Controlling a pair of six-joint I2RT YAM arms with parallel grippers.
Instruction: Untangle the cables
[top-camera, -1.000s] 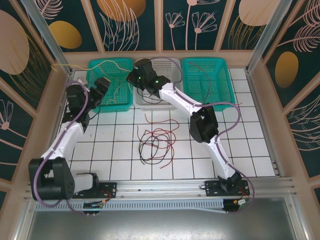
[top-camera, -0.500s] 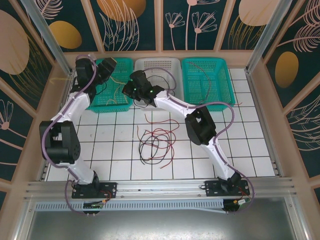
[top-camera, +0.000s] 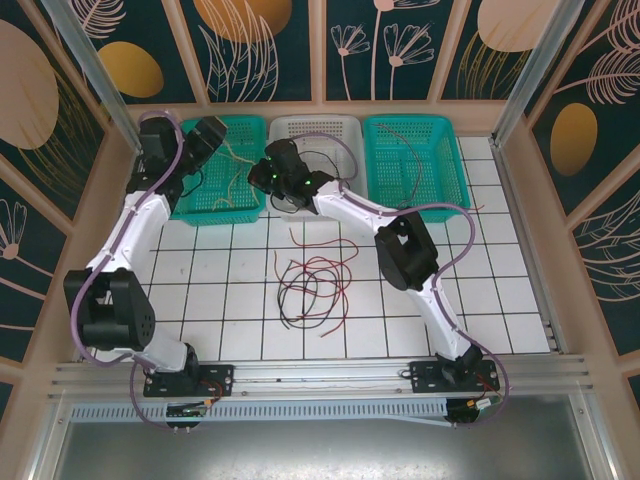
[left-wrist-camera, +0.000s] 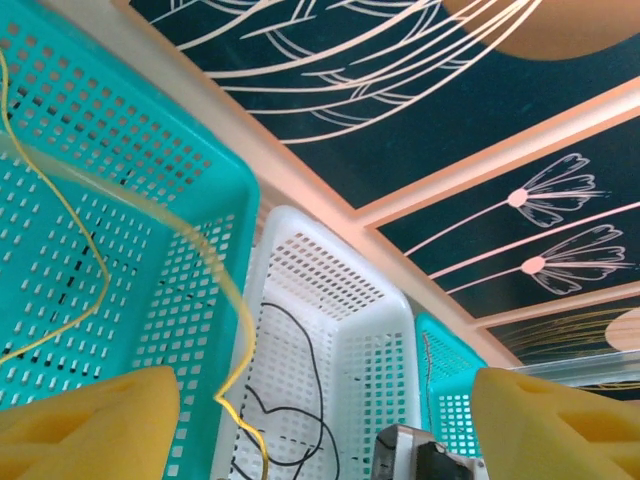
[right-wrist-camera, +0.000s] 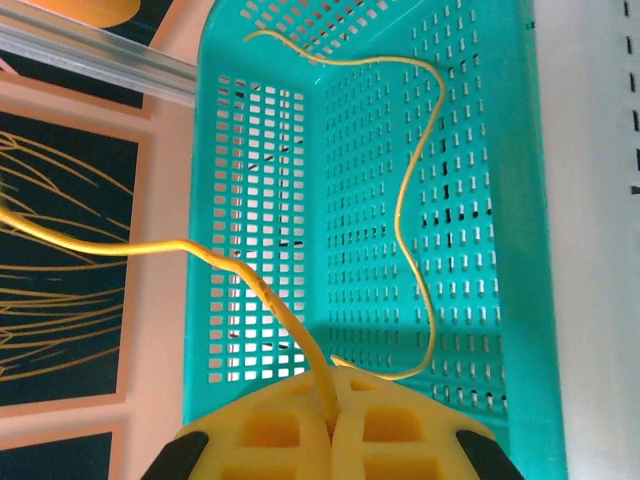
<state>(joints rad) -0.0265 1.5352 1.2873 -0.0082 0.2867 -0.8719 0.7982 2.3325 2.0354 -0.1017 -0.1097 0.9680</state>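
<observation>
Next, I let go of the yellow cable with my right gripper in the teal basket (top-camera: 242, 165) (right-wrist-camera: 462, 150) under my left gripper near the white basket.
A yellow cable (top-camera: 238, 152) lies partly in the left teal basket (top-camera: 215, 212). My right gripper (top-camera: 264, 172) reaches across to that basket's right rim. In the right wrist view the right gripper (right-wrist-camera: 332, 405) is shut on the yellow cable (right-wrist-camera: 405, 200), which rises from the pads and runs out over the basket's edge. My left gripper (top-camera: 210, 132) hovers over the same basket, open. In the left wrist view the left gripper (left-wrist-camera: 325, 430) has its fingers (left-wrist-camera: 90, 425) wide apart, and the yellow cable (left-wrist-camera: 232, 290) passes between them untouched. A tangle of red and black cables (top-camera: 312, 290) lies on the tiled floor.
The white basket (top-camera: 310, 212) in the middle holds a black cable (left-wrist-camera: 300, 400). The right teal basket (top-camera: 415, 205) holds a red cable (top-camera: 408, 150). Wooden walls stand close behind the baskets. The right arm stretches diagonally over the floor tiles.
My left arm swung up from beside the left basket to above it. My right gripper moved down and slightly toward the front at the left basket's right rim.
</observation>
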